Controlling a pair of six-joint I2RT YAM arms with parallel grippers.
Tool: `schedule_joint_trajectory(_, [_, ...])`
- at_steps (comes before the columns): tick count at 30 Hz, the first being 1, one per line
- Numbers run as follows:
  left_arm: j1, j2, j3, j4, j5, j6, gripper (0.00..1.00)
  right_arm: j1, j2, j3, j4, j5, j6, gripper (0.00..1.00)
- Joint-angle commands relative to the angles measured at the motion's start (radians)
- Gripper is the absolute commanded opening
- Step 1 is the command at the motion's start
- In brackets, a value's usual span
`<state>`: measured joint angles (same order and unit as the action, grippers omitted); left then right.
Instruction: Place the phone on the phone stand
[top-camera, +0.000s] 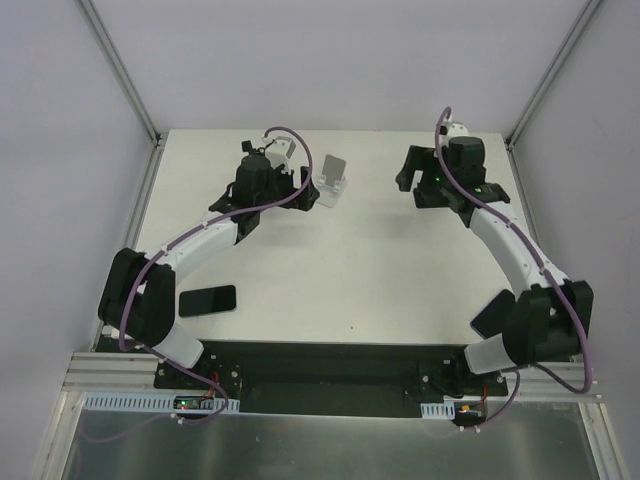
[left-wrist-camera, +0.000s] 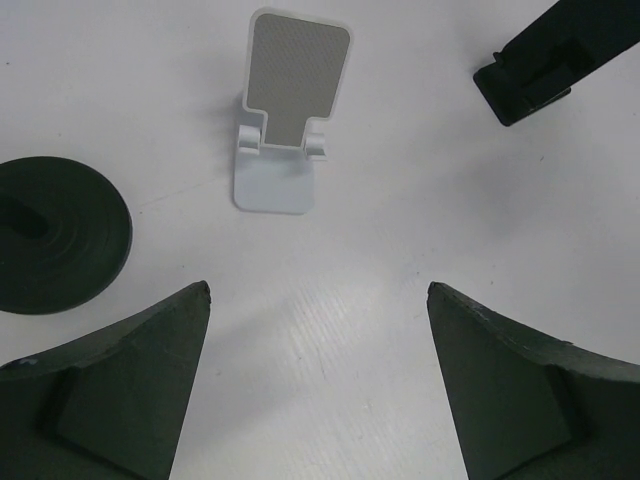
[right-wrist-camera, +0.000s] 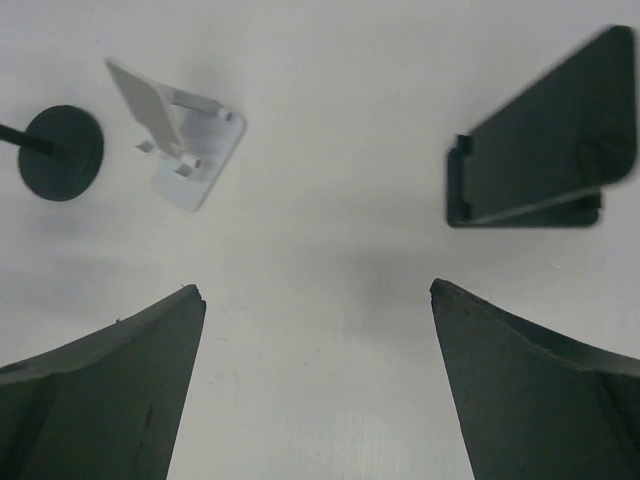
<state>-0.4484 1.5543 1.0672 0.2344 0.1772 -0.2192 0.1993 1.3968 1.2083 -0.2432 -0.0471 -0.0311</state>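
Note:
The white phone stand is next for my right gripper, which should go there and close on its back plate's side edge (top-camera: 343, 171) (right-wrist-camera: 174, 122), facing the black stand.
The black phone (top-camera: 208, 299) lies flat on the table at the near left, beside the left arm's lower link and far from both grippers. The white phone stand (top-camera: 333, 178) stands at the far middle with nothing on it, and it also shows in the left wrist view (left-wrist-camera: 285, 110) and the right wrist view (right-wrist-camera: 185, 140). My left gripper (left-wrist-camera: 318, 290) hovers open just short of the stand, with only bare table between its fingers. My right gripper (right-wrist-camera: 318, 290) is also open and empty over the table, to the right of the stand.
A black stand-like object (right-wrist-camera: 545, 140) sits near the right gripper at the far right. Left of the white stand is a black round disc (left-wrist-camera: 55, 235). Walls with metal rails close off the table's far side and both flanks.

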Motion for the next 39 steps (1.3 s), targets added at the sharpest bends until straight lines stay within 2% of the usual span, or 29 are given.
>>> schedule_joint_trajectory(1, [0.004, -0.088, -0.045, 0.085, -0.053, 0.020, 0.89, 0.058, 0.181, 0.126, 0.229, -0.280, 0.040, 0.96])
schedule_joint_trajectory(4, [0.005, -0.117, -0.072, 0.100, -0.082, 0.040, 0.90, 0.090, 0.348, 0.239, 0.387, -0.417, 0.134, 0.91])
schedule_joint_trajectory(8, [0.007, -0.146, -0.092, 0.105, -0.094, 0.061, 0.91, 0.114, 0.600, 0.432, 0.403, -0.485, 0.137, 0.83])
schedule_joint_trajectory(11, [0.011, -0.161, -0.105, 0.117, -0.096, 0.066, 0.92, 0.114, 0.718, 0.546, 0.390, -0.516, 0.128, 0.76])
schedule_joint_trajectory(17, [0.019, -0.161, -0.107, 0.126, -0.084, 0.060, 0.92, 0.117, 0.835, 0.635, 0.386, -0.525, 0.125, 0.67])
schedule_joint_trajectory(19, [0.019, -0.163, -0.108, 0.126, -0.081, 0.058, 0.92, 0.120, 0.850, 0.645, 0.395, -0.534, 0.132, 0.55])
schedule_joint_trajectory(24, [0.020, -0.172, -0.115, 0.129, -0.082, 0.060, 0.92, 0.138, 0.852, 0.626, 0.409, -0.531, 0.109, 0.50])
schedule_joint_trajectory(25, [0.020, -0.171, -0.113, 0.129, -0.079, 0.058, 0.92, 0.143, 0.852, 0.625, 0.409, -0.533, 0.106, 0.43])
schedule_joint_trajectory(30, [0.020, -0.175, -0.115, 0.129, -0.081, 0.058, 0.92, 0.150, 0.843, 0.613, 0.407, -0.504, 0.099, 0.24])
schedule_joint_trajectory(34, [0.020, -0.180, -0.119, 0.129, -0.087, 0.061, 0.92, 0.160, 0.832, 0.603, 0.389, -0.478, 0.088, 0.01])
schedule_joint_trajectory(38, [0.022, -0.188, -0.125, 0.132, -0.091, 0.060, 0.92, 0.178, 0.721, 0.481, 0.430, -0.450, 0.079, 0.01])
schedule_joint_trajectory(39, [0.022, -0.188, -0.125, 0.132, -0.091, 0.061, 0.92, 0.184, 0.687, 0.394, 0.444, -0.420, 0.076, 0.01])
